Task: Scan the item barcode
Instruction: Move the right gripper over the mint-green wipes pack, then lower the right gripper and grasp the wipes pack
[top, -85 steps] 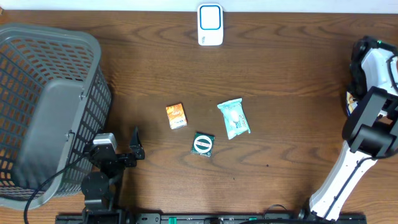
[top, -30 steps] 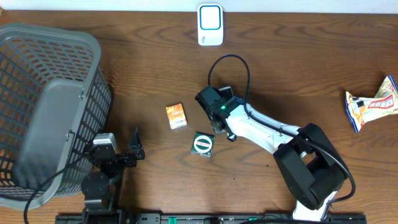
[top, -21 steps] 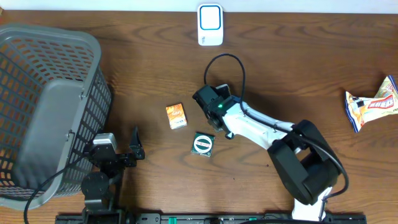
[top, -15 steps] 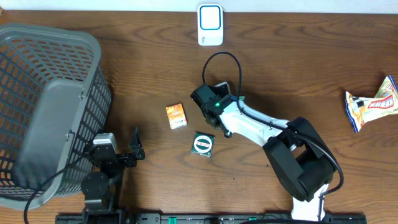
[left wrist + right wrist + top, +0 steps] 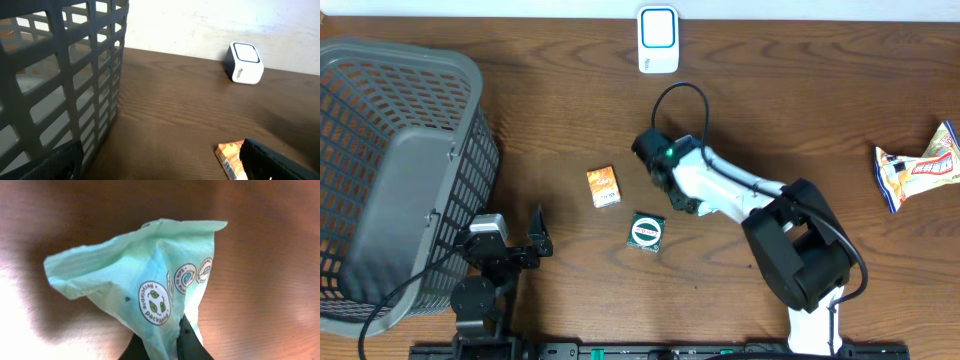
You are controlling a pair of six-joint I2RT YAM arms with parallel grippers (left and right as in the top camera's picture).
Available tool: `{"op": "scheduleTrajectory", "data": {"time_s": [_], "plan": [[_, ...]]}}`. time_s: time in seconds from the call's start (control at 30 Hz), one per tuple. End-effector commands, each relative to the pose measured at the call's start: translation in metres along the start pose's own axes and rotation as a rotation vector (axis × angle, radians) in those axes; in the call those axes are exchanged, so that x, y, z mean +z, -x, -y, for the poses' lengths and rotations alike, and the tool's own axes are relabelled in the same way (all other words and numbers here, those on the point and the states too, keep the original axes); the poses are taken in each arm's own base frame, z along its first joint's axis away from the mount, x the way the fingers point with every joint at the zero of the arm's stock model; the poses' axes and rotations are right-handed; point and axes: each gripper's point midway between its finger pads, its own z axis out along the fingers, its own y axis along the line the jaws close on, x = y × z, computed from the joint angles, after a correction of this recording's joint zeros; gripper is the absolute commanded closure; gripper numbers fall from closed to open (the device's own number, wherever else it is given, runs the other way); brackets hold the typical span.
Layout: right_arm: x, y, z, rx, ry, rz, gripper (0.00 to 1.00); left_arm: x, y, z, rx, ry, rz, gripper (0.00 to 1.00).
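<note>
The robot's right gripper will set the mint-green packet down on the table (image 5: 683, 192) next to the square dark-green item. The packet now hangs over the table's middle.
In the right wrist view a mint-green packet (image 5: 150, 275) printed with round leaf logos hangs crumpled, its lower edge pinched in my right gripper (image 5: 167, 341), which is shut on it. From overhead the right gripper (image 5: 666, 168) is over the table's middle and its arm covers the packet. The white scanner with a blue face (image 5: 658, 40) stands at the far edge, also seen as the scanner (image 5: 245, 62) from the left wrist. At the near left, beside the basket, my left gripper (image 5: 536, 238) rests open and empty.
A grey mesh basket (image 5: 400, 170) fills the left side. An orange packet (image 5: 603, 186) and a square dark-green item (image 5: 646, 232) lie just left of and below the right gripper. A snack bag (image 5: 918, 165) lies at the far right edge.
My right gripper's jaws have closed on the mint-green packet, and the gripper has shifted slightly left and toward the far edge. The left arm has stayed still.
</note>
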Motion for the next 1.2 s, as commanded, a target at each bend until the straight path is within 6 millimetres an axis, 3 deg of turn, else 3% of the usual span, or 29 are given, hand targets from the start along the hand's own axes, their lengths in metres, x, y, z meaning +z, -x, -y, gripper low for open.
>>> {"op": "scheduleTrajectory", "data": {"time_s": [0.0, 0.13, 0.3, 0.53, 0.67, 0.73, 0.83, 0.9, 1.03, 1.13, 1.17], "plan": [[-0.028, -0.004, -0.039, -0.09, 0.341, -0.108, 0.99, 0.002, -0.015, -0.002, -0.011, 0.003, -0.042, 0.02], [-0.086, 0.002, -0.052, -0.242, 0.661, -0.054, 0.99, 0.002, -0.015, -0.002, -0.011, 0.003, -0.042, 0.02], [-0.156, -0.007, -0.063, -0.436, 1.141, 0.079, 0.99, 0.002, -0.015, -0.002, -0.011, 0.003, -0.042, 0.02], [-0.213, -0.026, -0.047, -0.526, 1.556, 0.211, 0.99, 0.002, -0.015, -0.002, -0.011, 0.003, -0.042, 0.02], [-0.227, -0.037, -0.043, -0.604, 1.627, 0.286, 0.99, 0.002, -0.015, -0.002, -0.011, 0.003, -0.042, 0.02], [-0.214, -0.039, -0.042, -0.657, 1.554, 0.278, 0.98, 0.002, -0.015, -0.002, -0.011, 0.003, -0.042, 0.02], [-0.175, -0.035, -0.04, -0.706, 1.352, 0.228, 0.98, 0.002, -0.015, -0.002, -0.011, 0.003, -0.042, 0.02], [-0.138, -0.017, -0.035, -0.606, 1.155, 0.163, 0.98, 0.002, -0.015, -0.002, -0.011, 0.003, -0.042, 0.02], [-0.06, 0.033, 0.001, -0.21, 0.648, 0.105, 0.99, 0.002, -0.015, -0.002, -0.011, 0.003, -0.042, 0.02], [-0.044, 0.04, 0.004, -0.181, 0.565, 0.138, 0.98, 0.002, -0.015, -0.002, -0.011, 0.003, -0.042, 0.02], [-0.042, 0.039, 0.002, -0.181, 0.567, 0.142, 0.93, 0.002, -0.015, -0.002, -0.011, 0.002, -0.042, 0.02]]}}
